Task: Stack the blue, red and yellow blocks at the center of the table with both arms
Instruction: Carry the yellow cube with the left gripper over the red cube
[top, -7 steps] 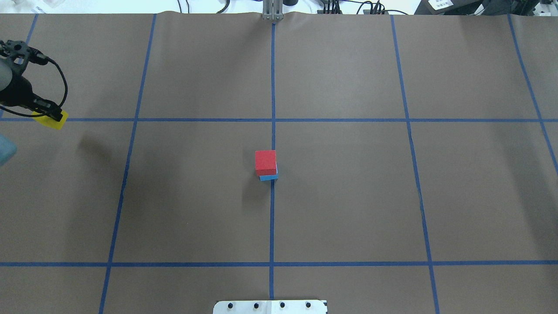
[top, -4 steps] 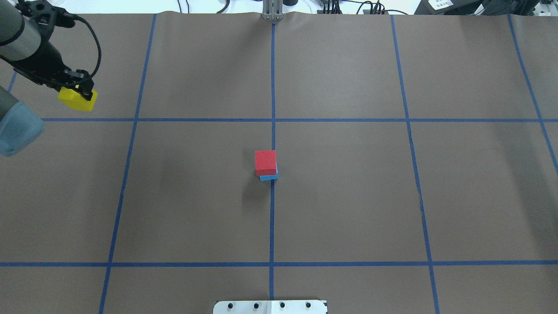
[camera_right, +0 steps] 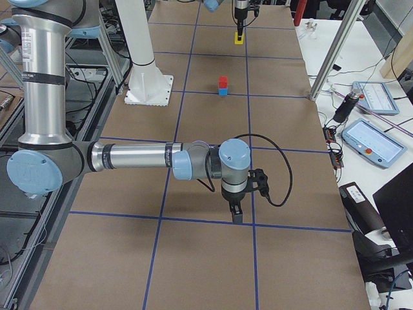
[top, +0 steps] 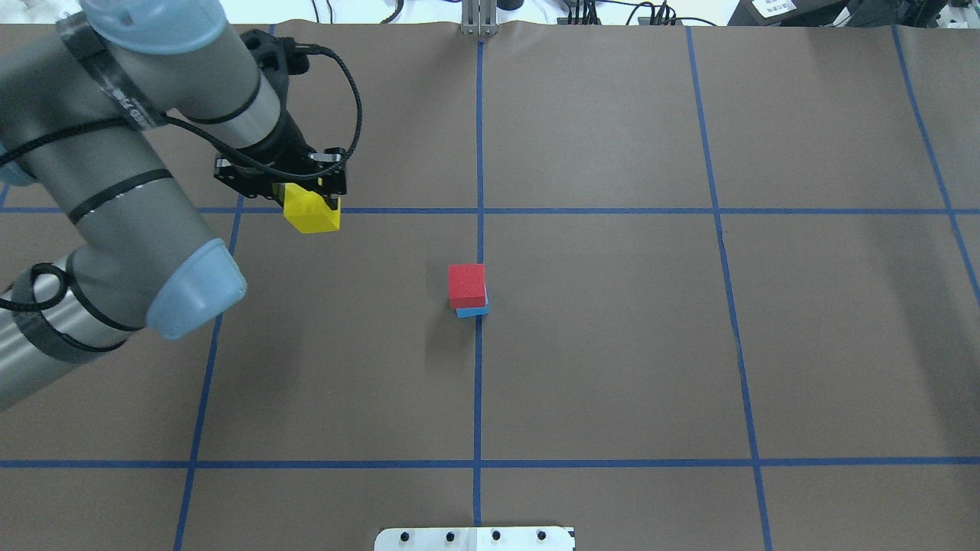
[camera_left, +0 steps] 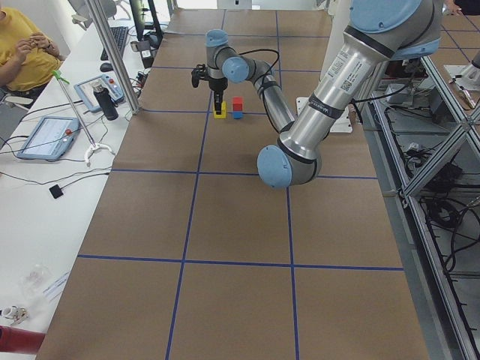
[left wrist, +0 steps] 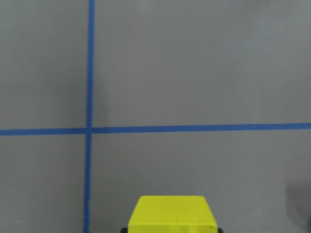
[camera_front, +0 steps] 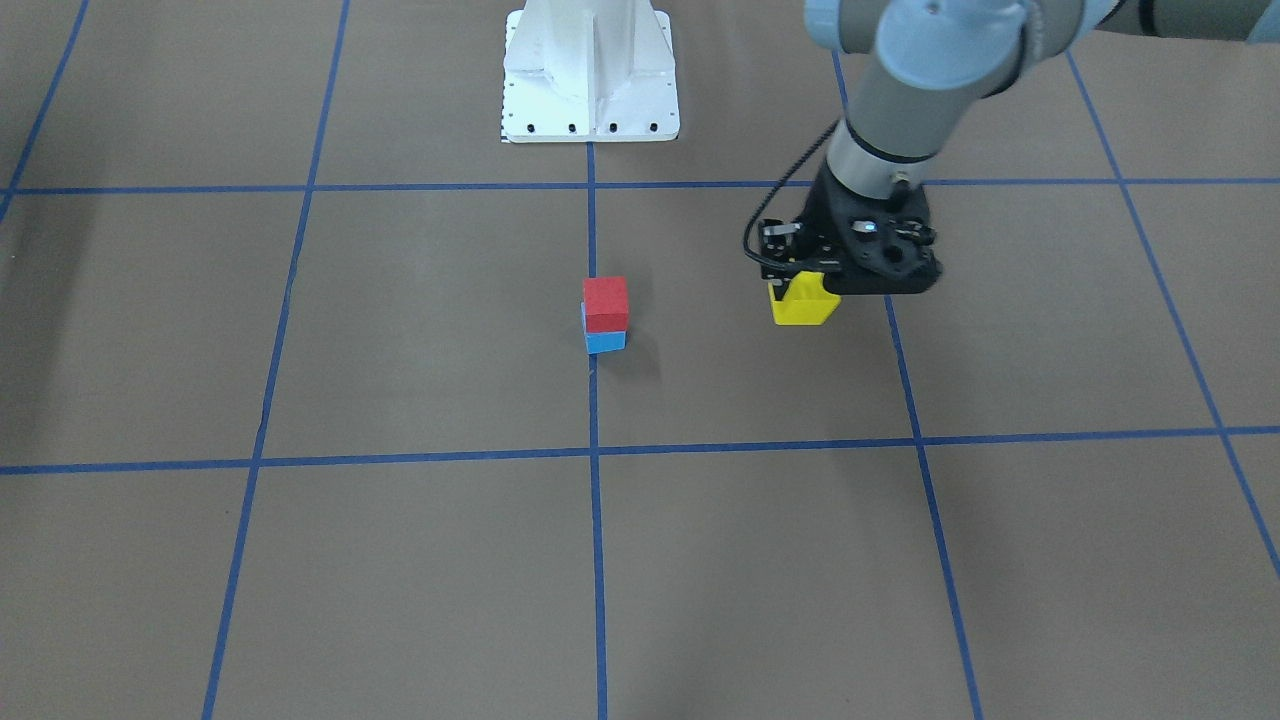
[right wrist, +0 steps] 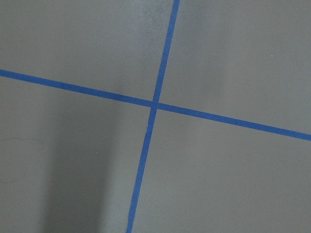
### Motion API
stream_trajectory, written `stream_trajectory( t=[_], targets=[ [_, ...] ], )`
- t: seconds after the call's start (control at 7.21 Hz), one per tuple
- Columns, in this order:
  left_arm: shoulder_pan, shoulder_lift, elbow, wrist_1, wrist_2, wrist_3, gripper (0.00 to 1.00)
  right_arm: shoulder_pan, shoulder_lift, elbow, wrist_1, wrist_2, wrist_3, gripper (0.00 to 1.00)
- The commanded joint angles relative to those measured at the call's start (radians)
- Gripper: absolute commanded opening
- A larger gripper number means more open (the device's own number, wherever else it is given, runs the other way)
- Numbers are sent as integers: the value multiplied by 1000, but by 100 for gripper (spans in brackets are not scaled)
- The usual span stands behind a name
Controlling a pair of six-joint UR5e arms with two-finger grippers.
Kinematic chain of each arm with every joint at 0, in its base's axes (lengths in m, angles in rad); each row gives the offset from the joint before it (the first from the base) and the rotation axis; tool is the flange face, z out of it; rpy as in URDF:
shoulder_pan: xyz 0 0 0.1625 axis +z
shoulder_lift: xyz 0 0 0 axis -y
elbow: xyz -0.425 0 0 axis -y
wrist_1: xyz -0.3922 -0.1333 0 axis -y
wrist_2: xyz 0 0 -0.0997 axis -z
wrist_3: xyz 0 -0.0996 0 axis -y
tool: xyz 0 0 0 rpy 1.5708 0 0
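Observation:
Next, my left gripper releases the yellow block on top of the red block (camera_front: pixel 603 282), so it becomes the highest block in the stack.
A red block (top: pixel 466 283) sits on a blue block (top: pixel 472 311) at the table's centre, slightly offset; the pair also shows in the front view, red block (camera_front: pixel 605 303) over blue block (camera_front: pixel 604 342). My left gripper (top: pixel 310 200) is shut on a yellow block (top: pixel 311 218) and holds it above the table, to the left of the stack and a little farther back. The yellow block fills the bottom of the left wrist view (left wrist: pixel 171 213). My right gripper (camera_right: pixel 236 216) shows only in the exterior right view, low over the table far from the stack; I cannot tell if it is open.
Blue tape lines (top: pixel 478 210) divide the brown table cover into squares. The robot's white base plate (top: pixel 475 538) sits at the near edge. Tablets (camera_right: pixel 373 142) and cables lie on the side bench beyond the far edge.
My left arm has swung from the table's far left edge toward the centre, carrying the yellow block. The red and blue stack has not moved.

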Motion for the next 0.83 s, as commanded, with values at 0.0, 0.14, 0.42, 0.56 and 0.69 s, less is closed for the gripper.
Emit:
stream_trajectory(
  t=[0.0,0.14,0.42,0.56,0.69],
  targets=[
    [115,-137,53,2,46,-175,0,1,-3,0,0,1,0,100],
    [166,-174,79,2,99,-217,0,2,-3,0,-2,1,0,100],
    [191,-217,140,2,130,-248,0,0,-6,2,-2,1,0,100],
    [208,-228,162,1,156,-251,0,1,-9,3,-2,3,0,100],
    [225,-237,176,2,181,-251,0,2,-12,3,-2,9,0,100]
  ],
)
